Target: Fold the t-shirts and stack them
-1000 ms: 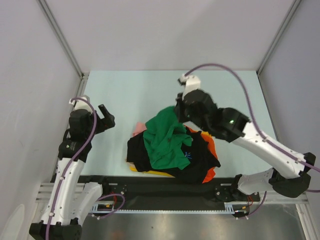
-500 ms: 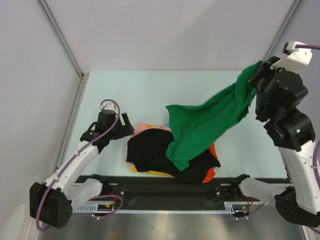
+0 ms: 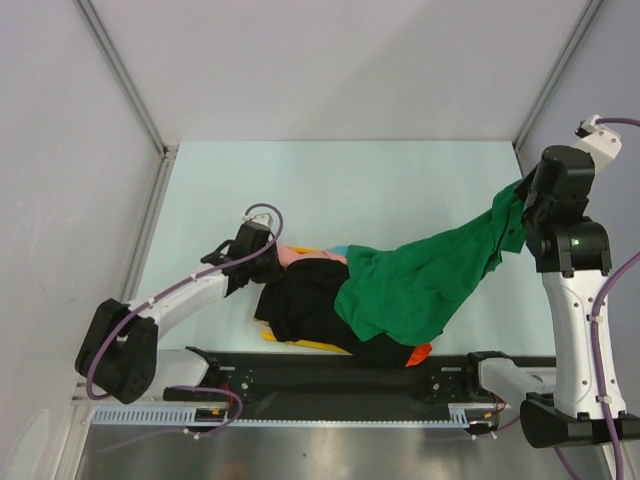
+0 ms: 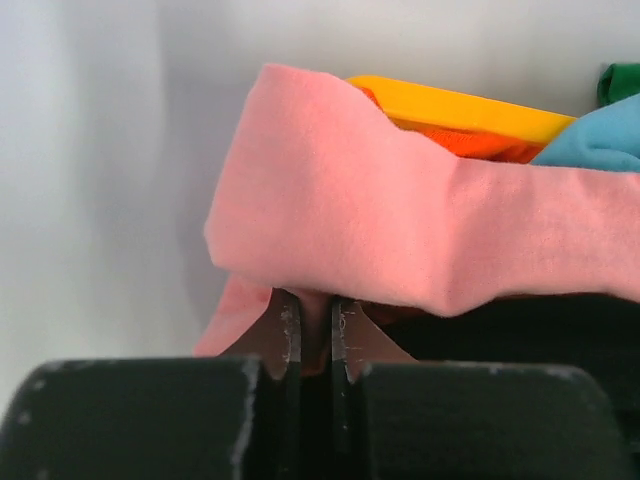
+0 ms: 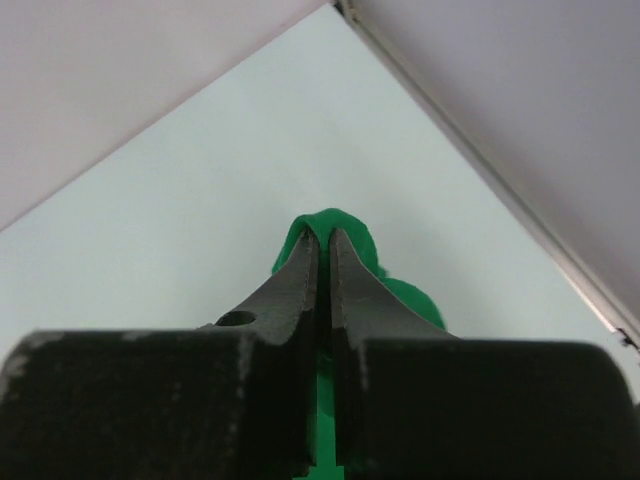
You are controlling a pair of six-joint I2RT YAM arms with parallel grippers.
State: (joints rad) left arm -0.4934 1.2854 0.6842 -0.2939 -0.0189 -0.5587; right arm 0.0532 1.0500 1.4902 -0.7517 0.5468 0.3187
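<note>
Next, I let go of the heap of t-shirts with my left gripper in the table's back corner on its own side [image 3: 185, 188].
A heap of t-shirts lies at the table's near middle, the black one [image 3: 305, 305] showing most. Pink [image 3: 292, 256], light blue [image 3: 340, 250], yellow [image 3: 305, 345] and orange [image 3: 420, 352] edges poke out around it. My left gripper [image 3: 272, 258] is at the heap's left edge, shut on a fold of the pink t-shirt [image 4: 400, 215], with yellow [image 4: 450, 103], orange [image 4: 480, 145] and light blue [image 4: 600, 140] cloth behind. My right gripper [image 3: 520, 205] is shut on a corner of the green t-shirt [image 3: 430, 280], which stretches from the heap up to the right. Green cloth [image 5: 335, 225] bulges past the tips of my right gripper [image 5: 322, 235].
The pale table [image 3: 330, 180] is walled by grey panels at left, back and right. A black rail [image 3: 340, 375] runs along the near edge in front of the heap. The right arm's column [image 3: 575, 330] stands tall at the right edge.
The right gripper pulled the green t-shirt off the heap, out to the right, and higher. The left gripper travelled right to the heap and shut on the pink t-shirt.
</note>
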